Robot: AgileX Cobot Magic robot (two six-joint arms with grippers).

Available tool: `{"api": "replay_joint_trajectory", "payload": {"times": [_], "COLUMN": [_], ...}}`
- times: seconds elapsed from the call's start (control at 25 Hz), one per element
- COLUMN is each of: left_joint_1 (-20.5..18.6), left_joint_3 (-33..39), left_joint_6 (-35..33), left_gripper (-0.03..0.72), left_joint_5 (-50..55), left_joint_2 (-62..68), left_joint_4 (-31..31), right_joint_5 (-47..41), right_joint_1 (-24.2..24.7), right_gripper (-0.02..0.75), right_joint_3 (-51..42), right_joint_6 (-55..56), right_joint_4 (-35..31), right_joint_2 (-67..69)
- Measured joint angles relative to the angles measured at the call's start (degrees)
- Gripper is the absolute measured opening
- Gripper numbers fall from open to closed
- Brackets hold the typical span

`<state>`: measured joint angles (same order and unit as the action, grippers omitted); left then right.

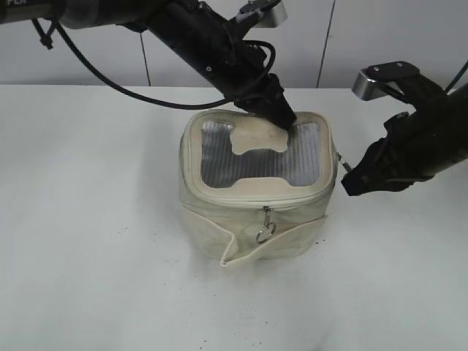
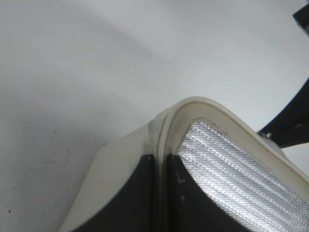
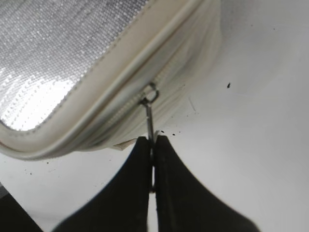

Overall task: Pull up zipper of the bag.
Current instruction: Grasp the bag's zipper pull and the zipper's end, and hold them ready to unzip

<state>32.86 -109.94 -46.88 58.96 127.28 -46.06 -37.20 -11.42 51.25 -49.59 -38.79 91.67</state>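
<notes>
Next, I release my right gripper's silver zipper pull beside the hanging ringed pull at the cream bag's front (image 1: 271, 226).
The cream bag (image 1: 219, 219) stands mid-table, its grey mesh top (image 1: 292, 157) bearing a bone-shaped patch (image 1: 256, 139). The cream zipper track (image 1: 241, 199) runs round the top rim. One silver pull with a ring (image 1: 265, 230) hangs at the front. My left gripper (image 1: 281, 113) is shut on the bag's far rim (image 2: 161, 140). My right gripper (image 1: 349, 179) is shut on the second silver pull (image 3: 149, 118) at the bag's right side, where the slider (image 3: 150, 94) sits on the track. A loose cream band (image 1: 270, 245) droops across the front.
The white table (image 1: 88, 241) surrounds the bag, with small dark specks (image 3: 228, 85) on it. A white panelled wall (image 1: 365, 36) stands behind. Black cables (image 1: 95, 73) trail from the left arm.
</notes>
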Motion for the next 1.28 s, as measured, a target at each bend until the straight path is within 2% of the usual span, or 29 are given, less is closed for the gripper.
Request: {"api": "replay_joint_trajectory", "payload": {"times": [0.36, 0.52, 0.76, 1.0, 1.28], "left_joint_1": [0.1, 0.4, 0.5, 0.5, 0.4], "left_joint_3": [0.0, 0.0, 0.0, 0.0, 0.1], "left_joint_6": [1.3, 1.4, 1.4, 2.0, 2.0], "left_gripper": [0.039, 0.039, 0.039, 0.039, 0.039], "left_joint_5": [-0.2, -0.2, -0.1, -0.3, 0.2], "left_joint_2": [0.0, 0.0, 0.0, 0.0, 0.0], "left_joint_4": [-0.1, -0.4, -0.5, -0.2, 0.3], "right_joint_5": [-5.1, -5.3, -3.3, 4.5, 7.5], "right_joint_1": [-0.1, -1.8, -10.0, -20.5, -26.4], "right_gripper": [-0.011, -0.011, -0.011, -0.010, -0.006], "right_joint_3": [-1.8, -5.1, -6.6, -7.0, -2.9], "right_joint_6": [4.4, 5.9, 10.5, 15.4, 16.1], "right_joint_4": [1.9, 1.9, 3.8, 2.6, -1.1], "right_joint_2": [-3.3, -7.2, -9.5, -8.9, -2.7]}}
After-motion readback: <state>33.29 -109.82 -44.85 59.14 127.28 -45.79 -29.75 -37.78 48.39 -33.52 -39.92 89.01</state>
